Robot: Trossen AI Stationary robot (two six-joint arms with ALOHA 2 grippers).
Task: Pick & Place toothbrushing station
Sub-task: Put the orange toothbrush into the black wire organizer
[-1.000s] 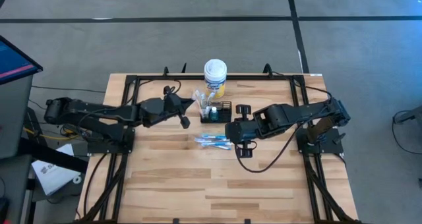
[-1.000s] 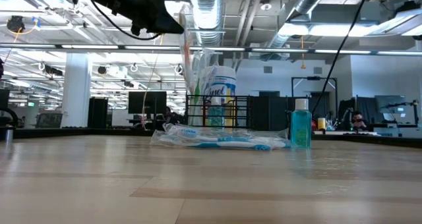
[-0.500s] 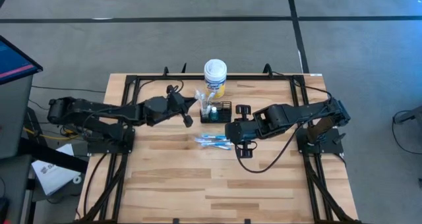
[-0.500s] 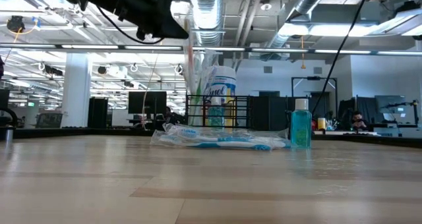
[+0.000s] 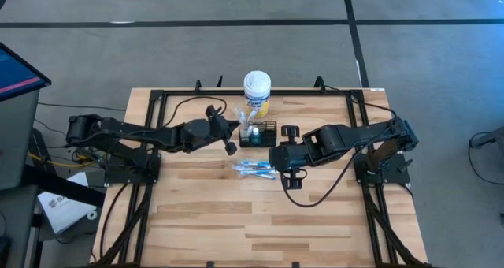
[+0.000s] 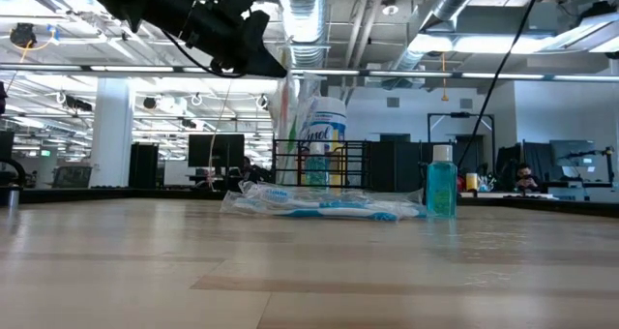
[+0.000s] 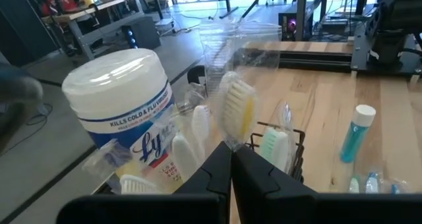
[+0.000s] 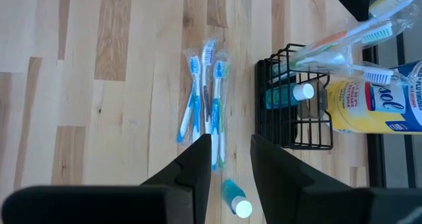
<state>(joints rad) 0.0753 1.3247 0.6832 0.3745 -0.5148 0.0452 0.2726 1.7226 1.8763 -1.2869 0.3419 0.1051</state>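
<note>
The robot's left gripper will release the yellow-bristled toothbrush in the black wire-mesh caddy (image 5: 246,132), next to the teal bottle in the caddy.
The black wire-mesh caddy (image 5: 266,134) stands on the table in front of a yellow white-lidded canister (image 5: 257,88). It holds a teal bottle (image 8: 289,95) and wrapped toothbrushes (image 8: 343,43) that lean out over its rim. My left gripper (image 7: 231,159) is at the caddy's left side, shut on a wrapped toothbrush with yellow bristles (image 7: 237,112). My right gripper (image 8: 231,159) is open and empty above three wrapped toothbrushes (image 8: 204,99) lying flat on the table near the caddy. A small teal bottle (image 8: 235,202) stands beside them. My left gripper pinches the clear wrapper (image 7: 229,142) of the yellow-bristled toothbrush between its two shut fingers, just below the brush head. The head end sticks out past the fingertips. In the low view the brush (image 6: 285,87) stands steeply, a little tilted; its lower end is hidden among the other brushes.
A black frame rail (image 5: 236,93) runs along the table's far edge and sides. Bare wood (image 5: 252,221) fills the table's near half. The canister stands close behind the caddy.
My left gripper has gone toward the table's right edge, closer to the caddy, carrying the wrapped toothbrush along with it. My right arm has kept still.
</note>
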